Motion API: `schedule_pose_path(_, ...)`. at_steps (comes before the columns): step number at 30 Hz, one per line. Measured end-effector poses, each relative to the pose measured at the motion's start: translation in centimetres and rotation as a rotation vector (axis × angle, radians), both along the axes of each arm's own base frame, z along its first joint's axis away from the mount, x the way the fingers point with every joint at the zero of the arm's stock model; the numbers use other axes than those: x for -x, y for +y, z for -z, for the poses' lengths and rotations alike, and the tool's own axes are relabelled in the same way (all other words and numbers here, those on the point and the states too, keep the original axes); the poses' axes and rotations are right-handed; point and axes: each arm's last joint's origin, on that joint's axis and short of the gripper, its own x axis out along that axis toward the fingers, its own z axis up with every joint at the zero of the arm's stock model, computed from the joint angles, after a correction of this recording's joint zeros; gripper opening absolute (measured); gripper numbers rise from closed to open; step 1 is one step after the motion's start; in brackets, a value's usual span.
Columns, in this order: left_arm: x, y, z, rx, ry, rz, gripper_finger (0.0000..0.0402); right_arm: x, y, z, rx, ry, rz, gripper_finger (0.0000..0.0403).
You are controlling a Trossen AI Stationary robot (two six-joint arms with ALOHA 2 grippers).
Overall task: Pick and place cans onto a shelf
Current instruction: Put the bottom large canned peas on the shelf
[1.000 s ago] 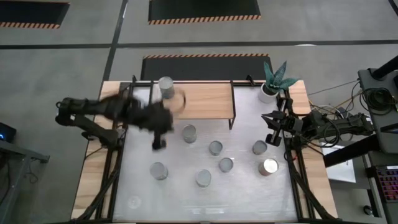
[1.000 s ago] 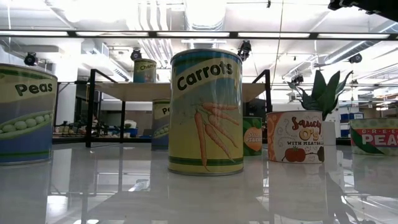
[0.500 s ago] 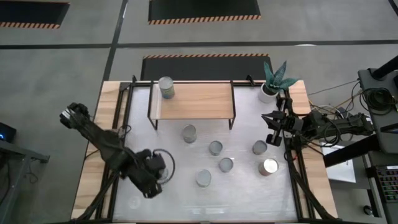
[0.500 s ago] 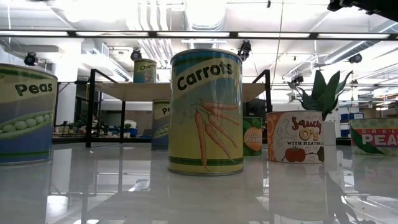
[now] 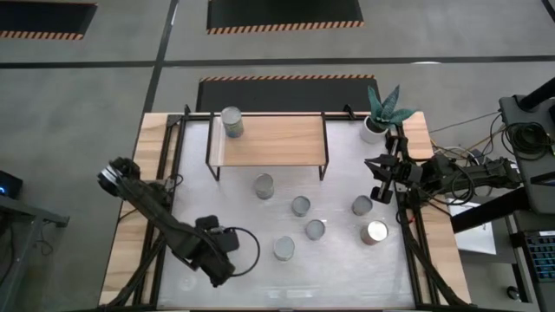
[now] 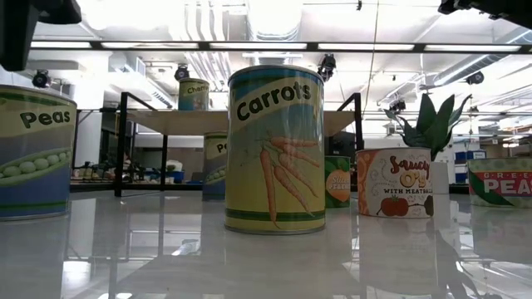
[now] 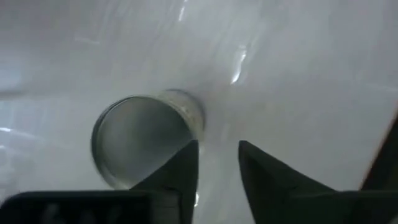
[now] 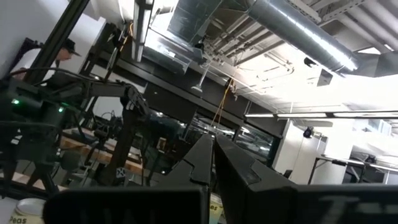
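Observation:
The Peas can is beside the gap between my left gripper's fingers, so I need to move over to pinch the can's rim point(image 7: 189, 126) before I lift it.
My left gripper point(image 5: 220, 262) hangs over the near left of the white table, pointing down, its fingers a little open point(image 7: 217, 160). A can with a round grey top point(image 7: 142, 142) stands just beside one finger, not between the two; the high view hides this can under the gripper. Another can point(image 5: 231, 121) stands on the left end of the shelf point(image 5: 270, 141). Several cans stand on the table, among them a grey-topped one point(image 5: 284, 249) and a shinier one point(image 5: 375, 231). My right gripper point(image 5: 379, 178) waits shut at the table's right edge. My left gripper points down from above, and one fingertip point(image 7: 186, 163) stands over the near rim point(image 7: 163, 163) of the upright can on the table. I cannot tell whether it touches the can.
A white pot with a green plant point(image 5: 379, 117) stands at the far right corner. In the low view a tall Carrots can point(image 6: 275, 149) and a Peas can point(image 6: 33, 154) stand close by. Bare table lies along the near edge point(image 5: 347, 282).
My left gripper has swung from in front of the shelf's left end toward the table's near edge. It now hangs over the near-left can, which the high view showed uncovered a second ago. The cans stand where they were.

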Motion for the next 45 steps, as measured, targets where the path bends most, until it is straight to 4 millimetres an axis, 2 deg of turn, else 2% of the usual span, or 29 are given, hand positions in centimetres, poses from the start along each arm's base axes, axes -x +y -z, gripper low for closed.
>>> schedule_pose_path(5, 0.0, 0.0, 0.2, -0.018, 0.021, 0.0, 0.0151, 0.0, 0.0, 0.0, 0.001, 0.0, 0.0, 0.0009)
schedule_pose_path(10, 0.3, 0.3, 0.8, -0.054, 0.031, 0.001, 0.0157, 0.0, 0.0, 0.0, 0.002, 0.0, 0.001, 0.0009)
schedule_pose_path(17, 0.2, 0.4, 1.0, -0.098, -0.001, 0.019, 0.0121, 0.0, 0.0, 0.0, 0.003, 0.001, 0.001, 0.0009)
schedule_pose_path(25, 0.4, 0.6, 2.4, -0.101, -0.003, 0.019, 0.0074, 0.0, 0.0, 0.1, 0.001, 0.008, 0.0, 0.0009)
schedule_pose_path(30, 0.5, 0.5, 2.6, -0.101, -0.009, 0.036, 0.0042, 0.0, 0.0, 0.1, 0.001, 0.008, 0.0, 0.0009)
schedule_pose_path(34, 0.5, 0.4, 2.4, -0.099, -0.008, 0.06, 0.0006, 0.0, 0.0, 0.1, 0.001, 0.008, 0.0, 0.0009)
schedule_pose_path(40, 0.4, 0.2, 1.9, -0.111, -0.012, 0.12, 0.0, -0.1, 0.0, 0.1, 0.0, 0.008, 0.0, 0.0009)
schedule_pose_path(45, 0.2, 0.2, -0.1, -0.149, -0.029, 0.216, 0.0, -0.1, 0.0, 0.1, 0.001, 0.008, 0.0, 0.0009)
